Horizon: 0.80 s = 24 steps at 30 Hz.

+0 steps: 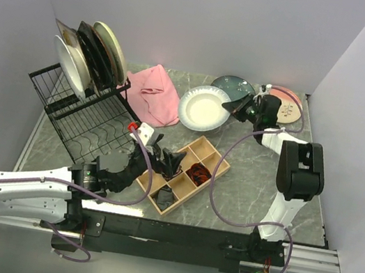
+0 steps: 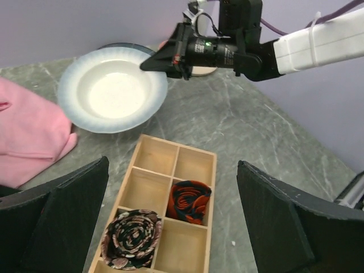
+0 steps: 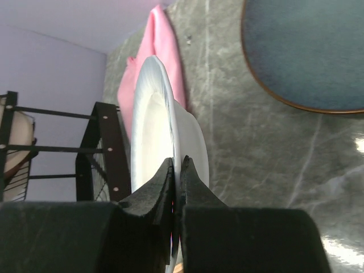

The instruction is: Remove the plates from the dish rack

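Observation:
The white plate's back edge is crowding the teal plate. I will set it down with my right gripper, retake its rim (image 1: 225, 121) and slide it toward the pink cloth.
My right gripper (image 1: 234, 107) is shut on the right rim of a white plate (image 1: 204, 108), which lies about flat, low over the table right of the pink cloth. The right wrist view shows the fingertips (image 3: 168, 170) pinching the plate's rim (image 3: 151, 125). A teal plate (image 1: 232, 85) and a pink-cream plate (image 1: 288, 106) lie at the back. The black dish rack (image 1: 80, 115) at the left holds several upright plates (image 1: 87, 53). My left gripper (image 1: 164, 158) is open and empty above the wooden tray (image 2: 170, 165). The left wrist view also shows the white plate (image 2: 114, 88).
A pink cloth (image 1: 154, 95) lies between the rack and the white plate. The wooden compartment tray (image 1: 183, 173) holds rolled ties. The teal plate (image 3: 307, 51) is close behind the right gripper. Walls stand at the back and both sides.

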Available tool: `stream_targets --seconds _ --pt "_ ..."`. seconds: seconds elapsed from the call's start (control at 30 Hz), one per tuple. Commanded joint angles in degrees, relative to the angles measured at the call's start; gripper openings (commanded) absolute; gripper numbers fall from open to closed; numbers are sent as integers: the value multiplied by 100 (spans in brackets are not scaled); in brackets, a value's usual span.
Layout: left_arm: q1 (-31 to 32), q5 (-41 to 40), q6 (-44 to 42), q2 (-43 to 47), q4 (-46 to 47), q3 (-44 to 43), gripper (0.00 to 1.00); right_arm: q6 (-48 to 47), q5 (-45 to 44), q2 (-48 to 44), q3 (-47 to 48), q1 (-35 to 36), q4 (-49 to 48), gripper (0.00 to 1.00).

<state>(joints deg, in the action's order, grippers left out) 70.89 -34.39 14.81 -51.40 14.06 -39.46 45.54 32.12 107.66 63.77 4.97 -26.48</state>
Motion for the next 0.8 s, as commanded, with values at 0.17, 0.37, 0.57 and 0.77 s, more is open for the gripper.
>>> stream_targets --seconds 0.17,0.37,0.57,0.77 --pt "-40 -411 92 385 421 140 99 306 102 370 294 -277 -1413 0" --pt "-40 -384 119 429 422 149 100 341 154 633 145 -330 -1553 0" --pt "-40 -410 110 394 413 141 99 728 76 809 -180 -330 -2054 0" --pt "-40 -419 110 437 422 158 99 860 -30 827 -453 -330 -2142 5"
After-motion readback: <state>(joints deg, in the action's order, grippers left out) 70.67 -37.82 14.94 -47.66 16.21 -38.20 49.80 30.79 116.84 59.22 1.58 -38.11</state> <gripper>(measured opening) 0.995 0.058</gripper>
